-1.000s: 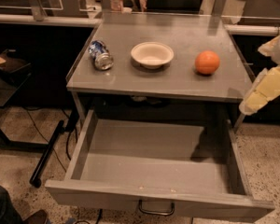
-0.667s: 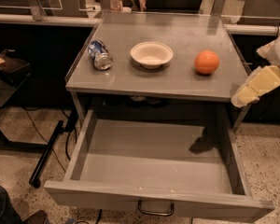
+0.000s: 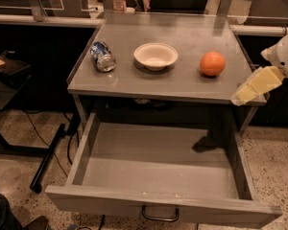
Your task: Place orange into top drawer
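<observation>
I need to next grip the middle of the orange [image 3: 213, 65] on the grey tabletop beside the white bowl.
The orange [image 3: 212, 63] sits on the grey tabletop [image 3: 182, 85] at the right, beside a white bowl. The top drawer [image 3: 158, 169] is pulled out wide open below the tabletop and holds nothing; its metal bar handle [image 3: 160, 215] shows on the front panel. My gripper [image 3: 247, 93], with pale yellow fingers, enters from the right edge and hangs over the table's front right corner, to the right of and nearer than the orange, not touching it.
A white bowl [image 3: 155, 55] stands mid-table and a crushed blue-and-silver can [image 3: 102, 56] lies at the left. A black stand and cables [image 3: 48, 157] are on the floor at the left. Railings and counters run behind the table.
My gripper has moved a little left and up, closer to the table's front right corner. The orange, bowl, can and drawer have not moved.
</observation>
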Controlling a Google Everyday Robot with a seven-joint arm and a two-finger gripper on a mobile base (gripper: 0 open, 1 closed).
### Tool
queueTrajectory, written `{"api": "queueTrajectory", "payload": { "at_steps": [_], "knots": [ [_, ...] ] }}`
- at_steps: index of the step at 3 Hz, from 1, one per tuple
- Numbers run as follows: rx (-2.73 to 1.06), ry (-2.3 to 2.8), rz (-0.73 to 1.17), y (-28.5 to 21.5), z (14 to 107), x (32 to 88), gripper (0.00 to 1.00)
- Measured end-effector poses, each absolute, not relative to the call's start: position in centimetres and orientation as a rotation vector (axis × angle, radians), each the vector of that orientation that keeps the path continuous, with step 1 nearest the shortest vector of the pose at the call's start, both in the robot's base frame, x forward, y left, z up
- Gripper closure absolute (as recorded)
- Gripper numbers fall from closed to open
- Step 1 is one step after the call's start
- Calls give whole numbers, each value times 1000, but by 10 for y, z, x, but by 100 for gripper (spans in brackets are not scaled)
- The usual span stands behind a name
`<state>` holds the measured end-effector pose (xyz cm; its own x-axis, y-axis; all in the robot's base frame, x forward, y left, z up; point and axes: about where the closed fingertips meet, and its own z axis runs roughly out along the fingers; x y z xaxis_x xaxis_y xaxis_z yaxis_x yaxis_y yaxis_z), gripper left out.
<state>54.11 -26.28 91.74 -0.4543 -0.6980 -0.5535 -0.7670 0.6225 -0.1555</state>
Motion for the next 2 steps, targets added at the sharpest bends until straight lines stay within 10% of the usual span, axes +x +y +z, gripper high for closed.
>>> {"api": "queueTrajectory", "payload": {
  "at_steps": [2],
  "knots": [
    [-919, 2231, 244, -253, 888, 614, 0]
  ]
}}
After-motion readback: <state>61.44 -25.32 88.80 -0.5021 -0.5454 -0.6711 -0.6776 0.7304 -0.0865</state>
